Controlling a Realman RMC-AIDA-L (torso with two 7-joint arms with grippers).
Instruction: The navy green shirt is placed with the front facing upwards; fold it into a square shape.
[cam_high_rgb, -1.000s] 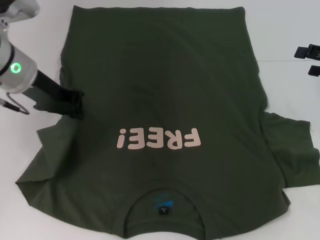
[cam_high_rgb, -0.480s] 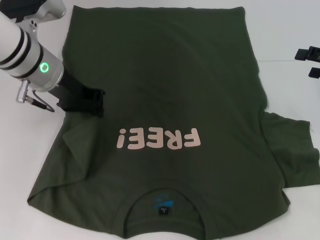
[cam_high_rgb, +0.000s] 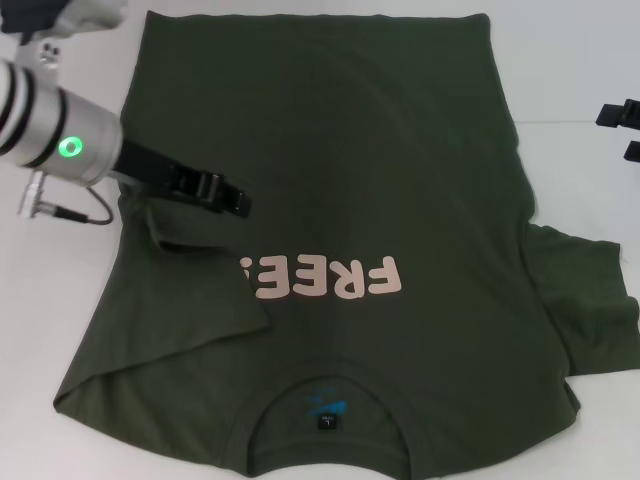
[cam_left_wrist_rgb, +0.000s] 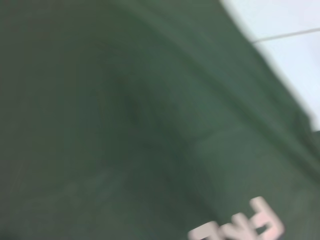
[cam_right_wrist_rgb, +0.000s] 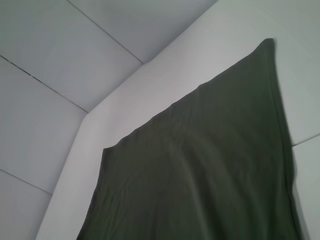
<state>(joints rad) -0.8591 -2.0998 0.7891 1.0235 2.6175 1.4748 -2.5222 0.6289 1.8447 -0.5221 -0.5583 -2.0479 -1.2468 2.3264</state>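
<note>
I need to next move my right gripper to the open end (cam_high_rgb: 618, 292) of the navy green shirt's spread-out sleeve and close it there, opposite the folded flap.
The navy green shirt (cam_high_rgb: 380, 150) lies front up on the white table, its collar (cam_high_rgb: 325, 410) towards me and the pale pink "FREE" lettering (cam_high_rgb: 340, 278) across the chest. My left gripper (cam_high_rgb: 226, 196) has let go of the shirt's left sleeve, which now lies folded over the chest. The folded flap (cam_high_rgb: 190, 290) covers the left end of the lettering. The left wrist view shows the shirt cloth (cam_left_wrist_rgb: 125, 125) and the lettering (cam_left_wrist_rgb: 240, 227) close up. My right gripper (cam_high_rgb: 625, 131) is parked at the table's right edge, fingers apart and empty.
The white table (cam_high_rgb: 580, 60) shows around the shirt on the left, right and far side. The right sleeve (cam_high_rgb: 590, 300) lies spread out flat. The right wrist view shows the shirt's hem end (cam_right_wrist_rgb: 210, 175) and the table's far corner (cam_right_wrist_rgb: 90, 112).
My left gripper has moved right across the shirt, dragging the left sleeve and side over the chest. The fold now hides the exclamation mark. The right gripper has shifted slightly.
</note>
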